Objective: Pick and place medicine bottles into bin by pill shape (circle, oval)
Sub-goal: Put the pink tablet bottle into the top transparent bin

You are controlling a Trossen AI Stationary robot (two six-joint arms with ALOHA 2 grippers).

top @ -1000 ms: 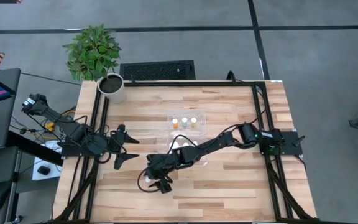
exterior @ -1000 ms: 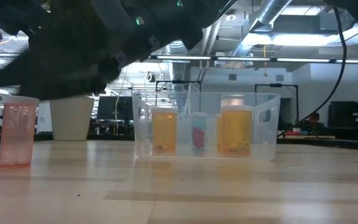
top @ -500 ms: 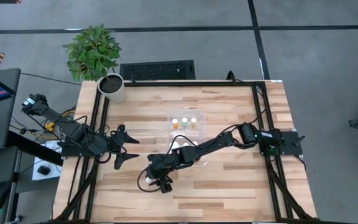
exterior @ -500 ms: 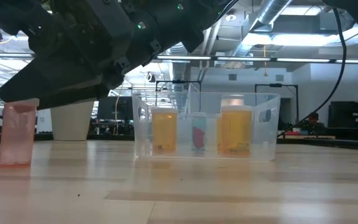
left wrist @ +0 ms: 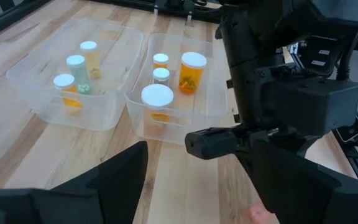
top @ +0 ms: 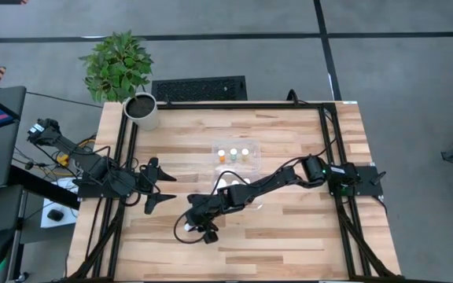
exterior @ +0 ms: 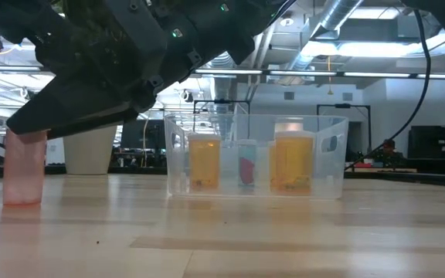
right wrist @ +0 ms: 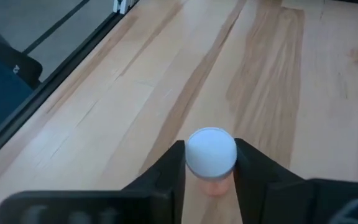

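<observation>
I should use my right gripper to put the small pink medicine bottle down in the top transparent bin (top: 228, 165), between the bottles there and the side next to the other bin.
A small pink medicine bottle (exterior: 23, 166) with a round white cap (right wrist: 211, 151) stands upright on the table near its front, left of centre. My right gripper (top: 197, 230) is shut on its top. Two clear bins sit at the table's middle, one behind the other, and hold several capped bottles (left wrist: 193, 70) each. My left gripper (top: 167, 189) hangs open over the table's left side and touches nothing. My right gripper pinches the bottle at its white cap (right wrist: 194, 155), one finger (right wrist: 170, 169) on each side of it. The fingers slant down onto it from above. The bottle stays upright with its base (exterior: 22, 201) on the table.
A white plant pot (top: 141, 110) stands at the far left corner. Black frame rails (top: 124, 157) run along the table's left and right sides. Bare wood lies near the front edge (top: 289, 251) and to the right of the bins.
My right gripper has come down over the top of the bottle and shut on its cap. The bottle still stands on the table.
</observation>
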